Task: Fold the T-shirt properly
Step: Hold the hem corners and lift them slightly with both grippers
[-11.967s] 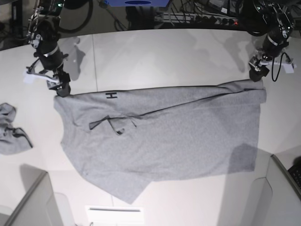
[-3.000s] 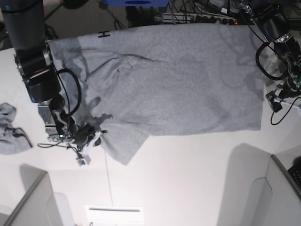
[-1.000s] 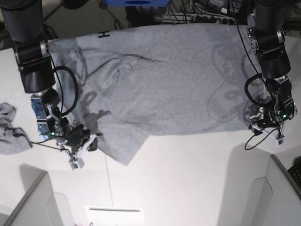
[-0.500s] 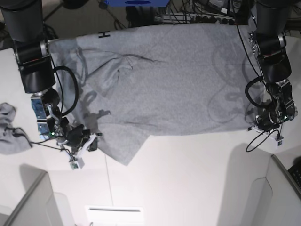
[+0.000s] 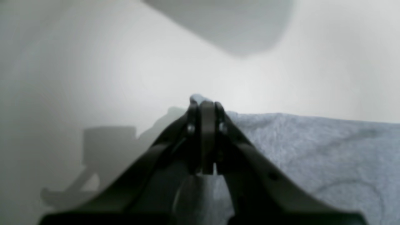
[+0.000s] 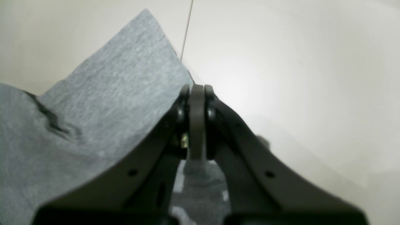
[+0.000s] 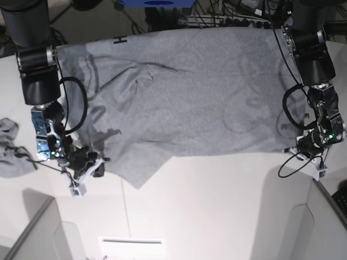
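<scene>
My right gripper's closed fingers meet only the near T-shirt flap's edge, so it should open and pinch more of the hem (image 7: 109, 168) before lifting.
The heather-grey T-shirt (image 7: 200, 92) lies spread over the far half of the white table (image 7: 217, 206), with a black letter H (image 7: 120, 39) at its far left edge. My right gripper (image 7: 98, 167) sits low at the shirt's near left flap. In the right wrist view it (image 6: 197, 89) is shut, with the shirt's edge (image 6: 109, 103) running into the jaws. My left gripper (image 7: 299, 148) is at the shirt's near right corner. In the left wrist view it (image 5: 204, 104) is shut, with a bit of the shirt (image 5: 312, 147) poking out at the tip.
A small crumpled grey cloth (image 7: 11, 149) lies at the table's left edge. Grey panels stand at the near left (image 7: 38, 233) and near right (image 7: 320, 216) corners. Cables and a power strip (image 7: 227, 21) run behind the far edge. A white label (image 7: 130, 241) lies at the front.
My right gripper has moved well down and across the table to the near left flap. My left gripper has moved a long way to the near right corner. The shirt now lies nearer the far edge.
</scene>
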Available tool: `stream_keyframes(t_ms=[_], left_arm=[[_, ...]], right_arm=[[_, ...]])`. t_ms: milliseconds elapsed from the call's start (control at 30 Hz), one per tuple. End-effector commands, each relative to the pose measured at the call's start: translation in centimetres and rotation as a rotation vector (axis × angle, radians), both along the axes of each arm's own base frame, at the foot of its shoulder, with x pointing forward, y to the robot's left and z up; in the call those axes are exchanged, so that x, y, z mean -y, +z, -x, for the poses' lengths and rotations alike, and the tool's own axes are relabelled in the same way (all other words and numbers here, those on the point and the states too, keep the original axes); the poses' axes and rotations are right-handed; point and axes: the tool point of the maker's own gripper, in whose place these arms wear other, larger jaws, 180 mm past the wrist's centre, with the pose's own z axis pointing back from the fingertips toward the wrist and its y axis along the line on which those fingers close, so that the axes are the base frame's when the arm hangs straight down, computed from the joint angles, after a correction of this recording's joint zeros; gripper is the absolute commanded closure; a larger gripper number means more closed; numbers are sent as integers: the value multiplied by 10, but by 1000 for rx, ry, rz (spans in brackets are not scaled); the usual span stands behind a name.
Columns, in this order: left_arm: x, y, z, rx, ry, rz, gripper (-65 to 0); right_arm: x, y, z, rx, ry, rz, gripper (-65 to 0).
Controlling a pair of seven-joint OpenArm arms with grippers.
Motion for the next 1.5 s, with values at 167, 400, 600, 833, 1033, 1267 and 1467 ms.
stream_keyframes(t_ms=[167,400,600,833,1033,1267,1467], left_arm=[[4,40,-11,87,-34,-48,0],[19,44,0,99,-72,-69,0],[18,31,4,66,-62,-51,0],[16,32,3,67,-59,-54,0],[16,33,2,69,-59,-54,0],[15,32,4,64,-59,-58,0],[14,30,5,58,-58,-63,0]], right_arm=[[6,19,-13,57,-15,-10,0],[6,15,-9,48,-13,-8,0],[12,23,-14,68,-39,-24,0],[23,34,-19,-8,-50,-17,-320],[21,43,-24,-35,-29,-2,-453],[35,27,-31,-140,-91,-25,-453],[4,14,-26,-172,29,69,-453]])
